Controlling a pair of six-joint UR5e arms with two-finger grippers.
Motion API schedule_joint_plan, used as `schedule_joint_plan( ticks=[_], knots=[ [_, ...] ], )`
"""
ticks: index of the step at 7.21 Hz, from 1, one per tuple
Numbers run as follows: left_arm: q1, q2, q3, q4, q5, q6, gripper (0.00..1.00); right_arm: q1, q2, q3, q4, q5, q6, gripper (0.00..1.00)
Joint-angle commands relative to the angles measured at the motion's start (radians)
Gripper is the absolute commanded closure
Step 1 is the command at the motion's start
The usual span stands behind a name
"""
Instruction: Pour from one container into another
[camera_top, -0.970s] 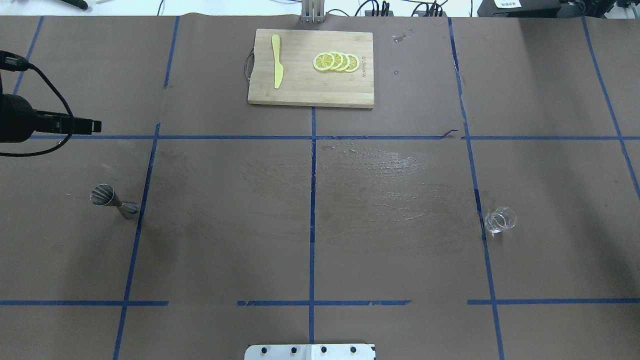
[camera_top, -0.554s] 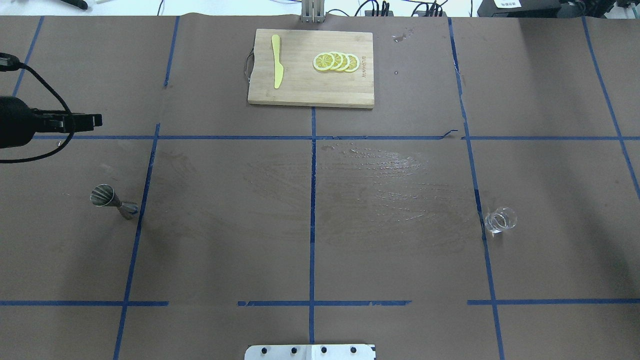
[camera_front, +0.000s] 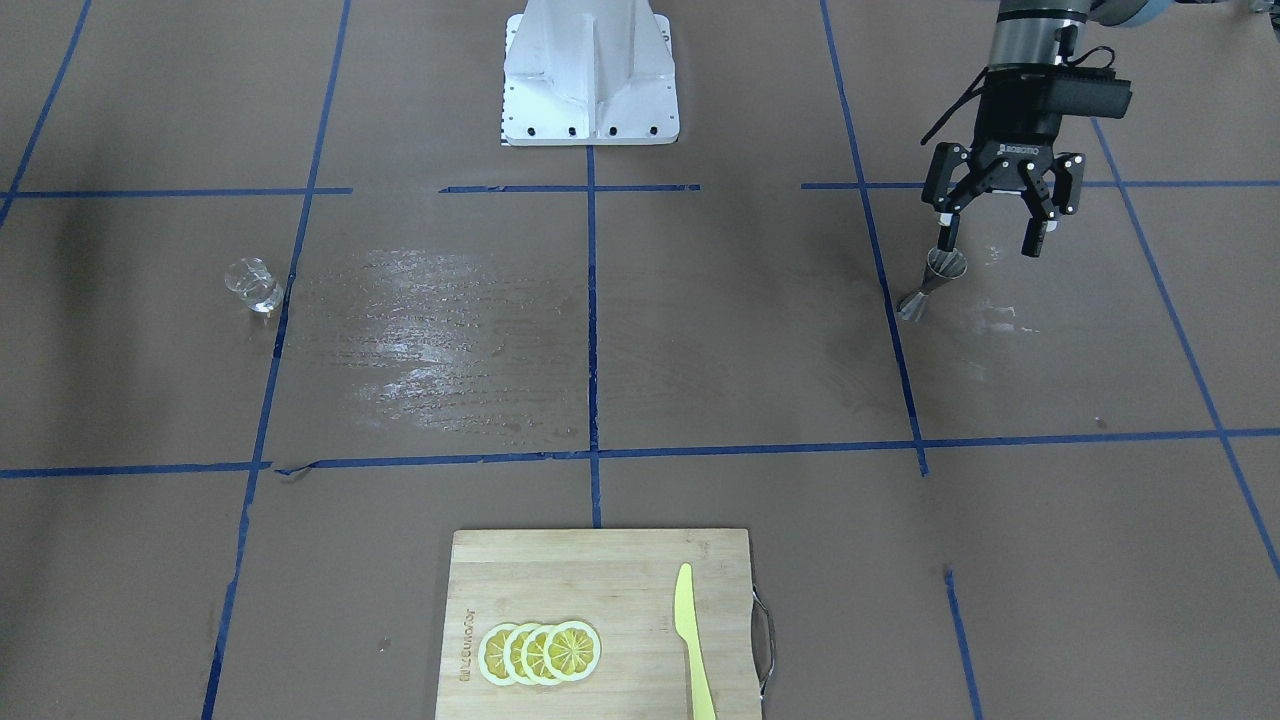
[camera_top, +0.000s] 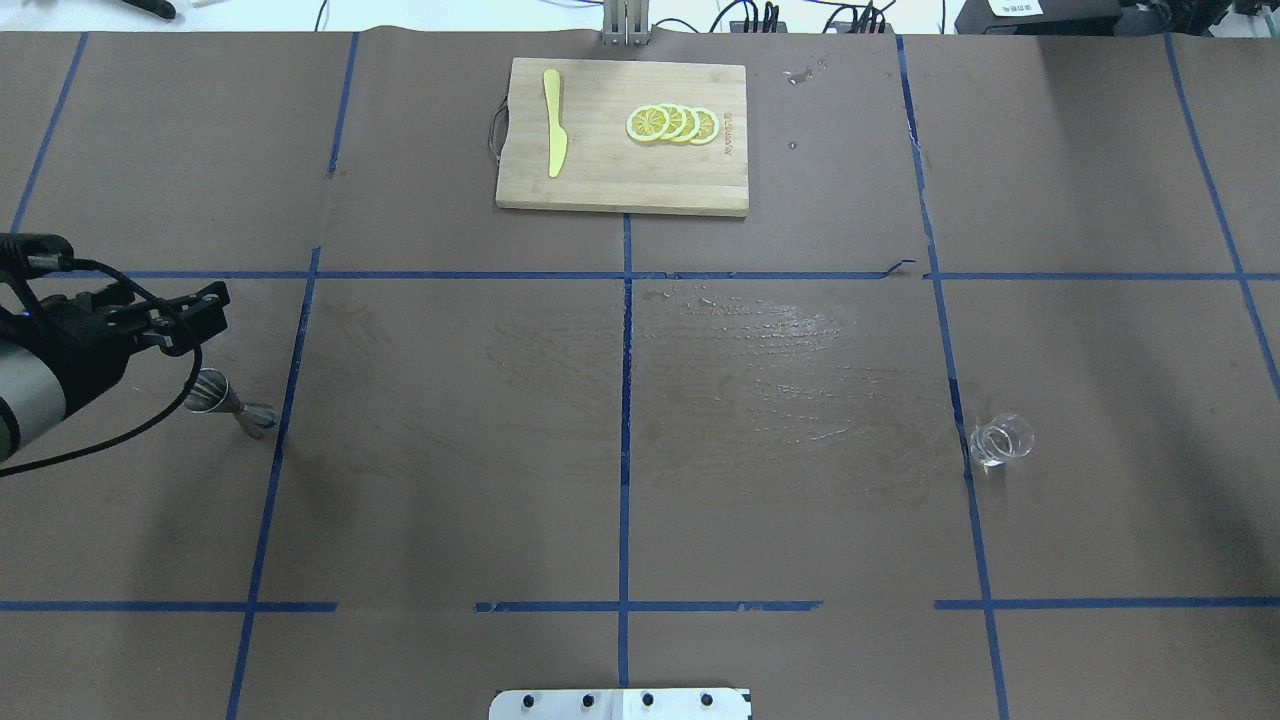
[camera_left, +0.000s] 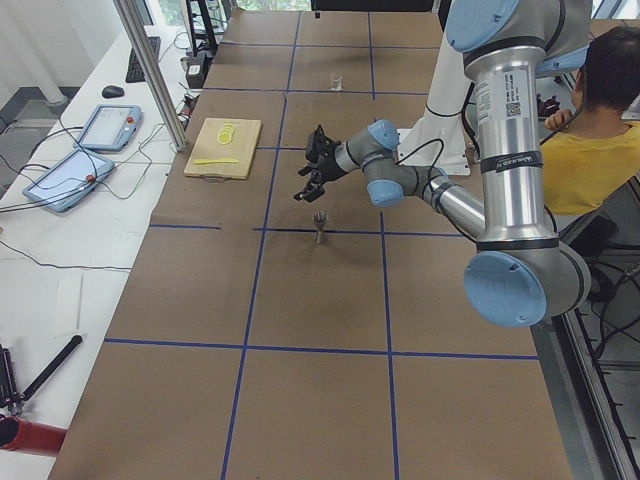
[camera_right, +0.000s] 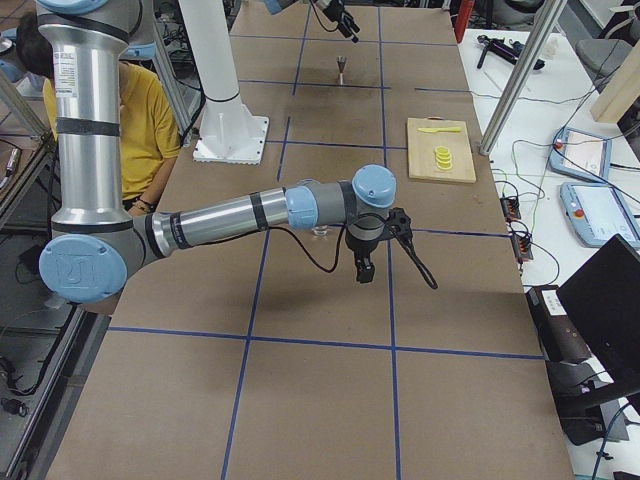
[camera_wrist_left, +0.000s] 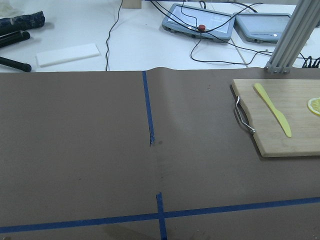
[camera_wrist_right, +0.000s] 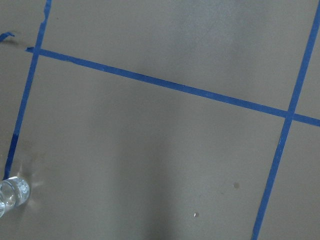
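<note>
The next step for my left gripper is to move to the steel jigger and close on its narrow middle (camera_front: 927, 289), a little below the jigger's upper cup.
The steel jigger (camera_front: 935, 278) (camera_top: 228, 402) stands on the brown table at the left, next to a blue tape line. My left gripper (camera_front: 988, 243) (camera_top: 192, 315) hovers just above and beside it, open, with nothing between its fingers; in the front view one fingertip (camera_front: 946, 240) overlaps the jigger's rim. The clear glass beaker (camera_front: 252, 285) (camera_top: 1000, 440) stands alone far to the right and shows at the lower left corner of the right wrist view (camera_wrist_right: 12, 194). My right gripper (camera_right: 375, 250) shows only in the exterior right view, above the table; I cannot tell whether it is open or closed.
A wooden cutting board (camera_top: 620, 175) at the far middle holds lemon slices (camera_top: 672, 123) and a yellow knife (camera_top: 553, 120). A wet sheen (camera_top: 760, 350) covers the table's middle. The robot base (camera_front: 590, 75) stands at the near edge. A person in yellow (camera_left: 600, 140) sits beside the robot.
My left gripper has risen slightly and come toward the robot's side, from beyond the blue line to just over the jigger, and has turned. The jigger and the beaker have stayed put.
</note>
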Motion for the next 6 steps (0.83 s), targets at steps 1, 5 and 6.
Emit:
schedule_joint_plan(
  ticks=[1, 5, 6],
  knots=[
    [0.17, 0.038, 0.006, -0.004, 0.279, -0.154, 0.01, 0.0, 0.0, 0.006, 0.0, 0.002, -0.001, 0.0],
    [0.369, 0.089, 0.109, -0.037, 0.599, -0.414, 0.01, -0.002, 0.0, 0.006, -0.001, 0.005, -0.002, 0.0],
    [0.398, 0.089, 0.162, -0.041, 0.636, -0.484, 0.01, -0.003, 0.0, 0.006, -0.001, 0.005, -0.002, 0.0]
  ],
)
